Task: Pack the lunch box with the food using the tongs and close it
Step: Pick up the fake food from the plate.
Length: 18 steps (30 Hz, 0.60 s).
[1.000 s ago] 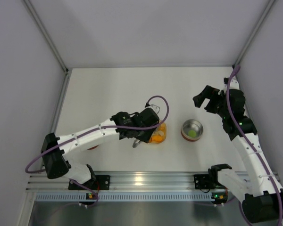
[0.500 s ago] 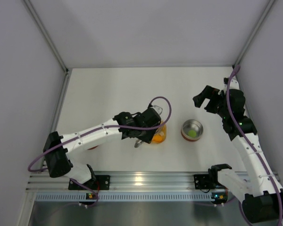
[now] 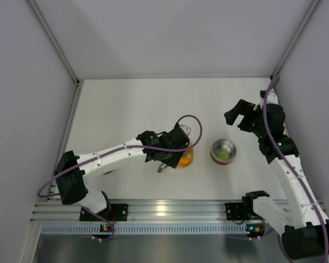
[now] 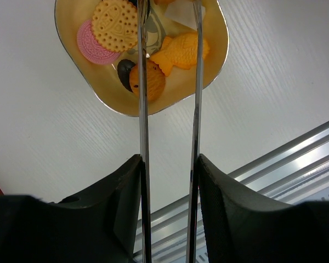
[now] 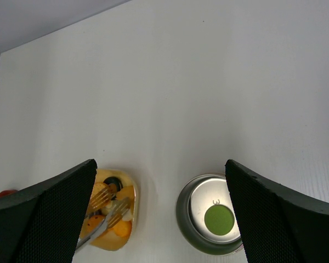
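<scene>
Next, I set the small orange piece down in the lunch box (image 3: 227,156) next to the green piece with the tongs of my left gripper. The orange piece is still in the dish.
My left gripper (image 4: 167,161) is shut on the tongs (image 4: 142,109), one fingertip pressing each thin silver arm. The arms stand apart and reach over the yellow dish (image 4: 219,49). In the right wrist view the forked tips of the tongs (image 5: 104,211) lie among the food. That food includes a pink biscuit (image 4: 92,44), a yellow biscuit (image 4: 116,23), an orange fish (image 4: 181,52) and a dark brown piece (image 4: 124,71). The round metal bowl (image 3: 223,151) stands right of the dish and holds one green piece (image 5: 219,218). My right gripper (image 5: 160,164) hangs open above it.
A red round thing, perhaps the lid (image 3: 107,171), peeks out from under the left arm. The aluminium rail (image 3: 170,209) runs along the near table edge. White walls enclose the table on three sides.
My left arm has shifted a little to the right, carrying the tongs further over the yellow dish. The right arm has not moved.
</scene>
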Motion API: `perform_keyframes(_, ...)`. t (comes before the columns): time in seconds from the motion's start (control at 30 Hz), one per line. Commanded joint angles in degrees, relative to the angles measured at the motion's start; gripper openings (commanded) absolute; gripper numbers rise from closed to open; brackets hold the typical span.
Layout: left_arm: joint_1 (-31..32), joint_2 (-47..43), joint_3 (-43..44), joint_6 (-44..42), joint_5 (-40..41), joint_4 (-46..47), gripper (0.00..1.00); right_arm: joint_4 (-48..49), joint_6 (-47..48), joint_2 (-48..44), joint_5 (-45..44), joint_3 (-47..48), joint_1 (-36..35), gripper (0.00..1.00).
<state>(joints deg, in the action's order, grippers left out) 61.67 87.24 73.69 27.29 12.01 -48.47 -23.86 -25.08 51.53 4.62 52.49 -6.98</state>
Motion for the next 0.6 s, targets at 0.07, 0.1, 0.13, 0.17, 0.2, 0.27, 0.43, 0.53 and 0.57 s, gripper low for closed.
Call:
perform_keyframes(0.07,0.29,1.35,-0.13,-1.01,0.12,3.2,0.48,1.62,0.65,0.15,0.39,0.24,0.04,1.0)
perform_keyframes(0.1,0.29,1.53,-0.13,-1.1,0.12,3.2,0.48,1.62,0.65,0.24,0.3,0.24,0.04,1.0)
perform_keyframes(0.13,0.29,1.61,-0.04,-1.18,0.21,3.38,0.48,1.71,0.65,0.24,0.39,0.24,0.04,1.0)
perform_keyframes(0.17,0.29,1.7,-0.04,-1.27,0.12,3.29,0.48,1.71,0.65,0.24,0.39,0.24,0.04,1.0)
perform_keyframes(0.2,0.29,1.79,0.05,-1.19,0.21,3.55,0.47,1.71,0.65,0.33,0.39,0.33,0.04,0.99)
perform_keyframes(0.27,0.29,1.88,0.14,-1.27,0.56,3.55,0.45,1.8,0.73,0.33,0.39,0.33,0.04,0.99)
perform_keyframes(0.43,0.29,1.71,0.31,-1.27,0.82,2.86,0.32,1.88,0.56,0.33,0.39,0.33,0.04,0.99)
perform_keyframes(0.53,0.29,0.65,0.84,-1.27,1.26,2.41,0.27,2.06,0.47,0.42,0.39,0.16,0.04,1.0)
perform_keyframes(0.57,0.29,0.47,1.1,-1.27,1.35,1.98,0.25,2.06,0.47,0.42,0.47,0.16,0.04,0.99)
